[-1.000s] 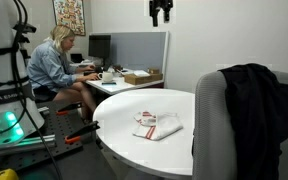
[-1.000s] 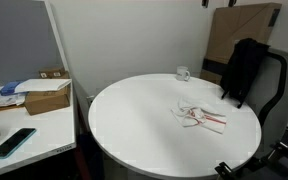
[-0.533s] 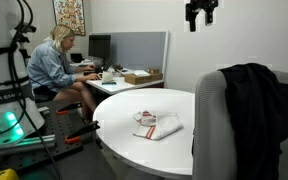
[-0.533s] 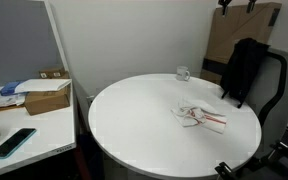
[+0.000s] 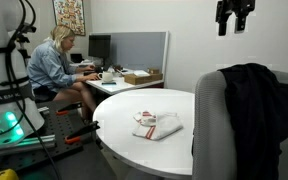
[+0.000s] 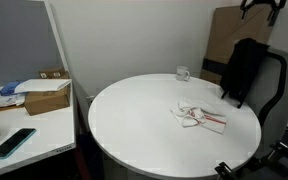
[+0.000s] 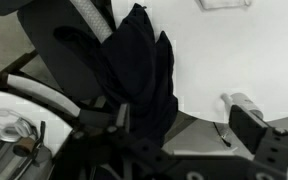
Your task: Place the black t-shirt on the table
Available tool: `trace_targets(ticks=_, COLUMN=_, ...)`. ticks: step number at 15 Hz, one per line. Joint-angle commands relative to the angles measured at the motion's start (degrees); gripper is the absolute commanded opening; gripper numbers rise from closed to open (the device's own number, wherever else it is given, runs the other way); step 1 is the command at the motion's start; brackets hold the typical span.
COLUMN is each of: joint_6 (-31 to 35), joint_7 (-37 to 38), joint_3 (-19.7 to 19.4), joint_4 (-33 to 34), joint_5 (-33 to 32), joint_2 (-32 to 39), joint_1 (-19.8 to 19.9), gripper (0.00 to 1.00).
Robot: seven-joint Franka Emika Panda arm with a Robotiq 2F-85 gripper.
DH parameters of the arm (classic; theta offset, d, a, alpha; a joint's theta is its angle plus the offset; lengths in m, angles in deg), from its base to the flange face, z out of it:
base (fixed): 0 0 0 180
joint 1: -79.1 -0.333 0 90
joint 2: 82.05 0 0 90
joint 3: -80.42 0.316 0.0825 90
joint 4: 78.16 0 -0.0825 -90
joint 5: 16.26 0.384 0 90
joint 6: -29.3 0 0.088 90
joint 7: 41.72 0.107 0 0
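Note:
Next, I close my gripper on the top of the black t-shirt point(image 5: 250, 67) point(image 7: 161, 84), where it folds over the upper edge of the grey office chair.
The black t-shirt point(image 5: 252, 108) hangs draped over the back of a grey office chair point(image 5: 210, 125) beside the round white table point(image 5: 134, 140). It also shows in an exterior view point(image 6: 242, 66) and in the wrist view point(image 7: 134, 70). My gripper point(image 5: 232, 27) hangs high in the air above the chair, well clear of the shirt; only its lower end shows in an exterior view point(image 6: 262, 7). In the wrist view its fingers point(image 7: 182, 125) stand apart with nothing between them.
A small white-and-red folded cloth point(image 5: 157, 125) lies on the table, with a mug point(image 6: 182, 74) near the table's far edge. A woman point(image 5: 56, 65) sits at a rectangular desk point(image 5: 124, 82) with a monitor and boxes. A cardboard sheet point(image 6: 236, 30) leans against the wall.
My gripper has moved sideways through the air, from above the table's far side to above the chair with the shirt. Nothing else has moved.

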State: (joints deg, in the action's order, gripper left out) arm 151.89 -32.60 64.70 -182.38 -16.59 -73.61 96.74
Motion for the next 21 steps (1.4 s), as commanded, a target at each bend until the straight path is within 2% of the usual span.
trace_targets(ticks=1, joint_6=2.54, joint_7=-1.2, joint_3=-0.57, joint_4=3.52, joint_5=5.44, joint_2=4.89, joint_1=1.45, gripper=1.0)
trace_targets(ticks=6, joint_6=7.46, joint_7=-1.19, joint_3=0.03, joint_4=4.93, joint_5=12.39, joint_2=7.75, joint_1=2.65, gripper=1.0)
trace_targets(ticks=14, joint_6=8.99, joint_7=-0.16, joint_3=-0.06, joint_4=8.33, joint_5=9.0, joint_2=11.65, joint_1=1.38, gripper=1.0)
trace_targets(ticks=21, joint_6=8.62, joint_7=-0.06, joint_3=-0.44, joint_4=11.23, joint_5=9.04, joint_2=13.99, joint_1=2.3, gripper=1.0)
